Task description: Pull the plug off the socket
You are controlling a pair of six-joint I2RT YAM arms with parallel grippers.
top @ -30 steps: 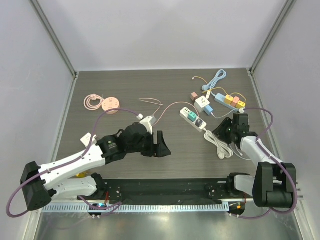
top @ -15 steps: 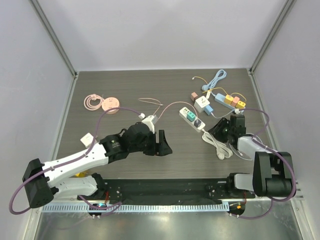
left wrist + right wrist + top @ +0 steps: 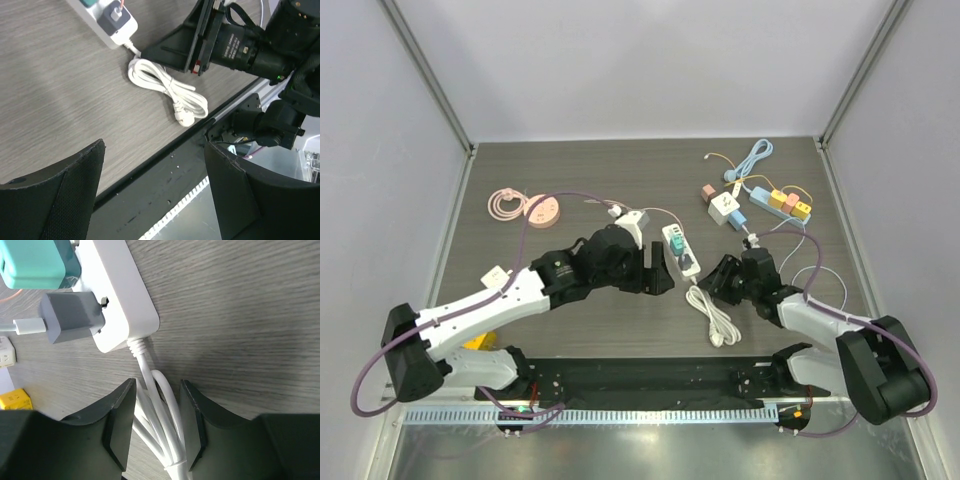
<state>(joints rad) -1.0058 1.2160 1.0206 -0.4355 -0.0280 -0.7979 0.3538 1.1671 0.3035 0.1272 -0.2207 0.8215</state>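
Observation:
Next, my right gripper braces the side of the white power strip, as it is only at the cord, while my left gripper takes the teal plug [image 3: 676, 243].
A white power strip [image 3: 680, 250] lies mid-table with a teal plug [image 3: 674, 240] and a grey plug [image 3: 688, 264] seated in it. Its coiled white cord [image 3: 711, 314] trails toward the near edge. My right gripper [image 3: 723, 283] is shut on the cord bundle [image 3: 161, 415] just below the strip's end [image 3: 117, 300]. The grey plug [image 3: 70, 317] and teal plug [image 3: 37, 262] show ahead of its fingers. My left gripper [image 3: 656, 272] is open and empty, just left of the strip. Its wrist view shows the strip's end [image 3: 95, 12], the grey plug [image 3: 118, 19] and the cord [image 3: 167, 90].
A blue power strip [image 3: 772, 200] with coloured plugs, a white adapter [image 3: 725, 207], a brown cube [image 3: 708, 191] and a blue cable [image 3: 756, 154] lie at the back right. A pink round socket [image 3: 543, 210] and pink cable [image 3: 505, 203] lie at the back left. A white charger [image 3: 636, 219] sits behind my left arm.
My right gripper has moved left with the cord, dragging the white strip and coil toward the centre. My left arm has moved right and farther back, beside the strip.

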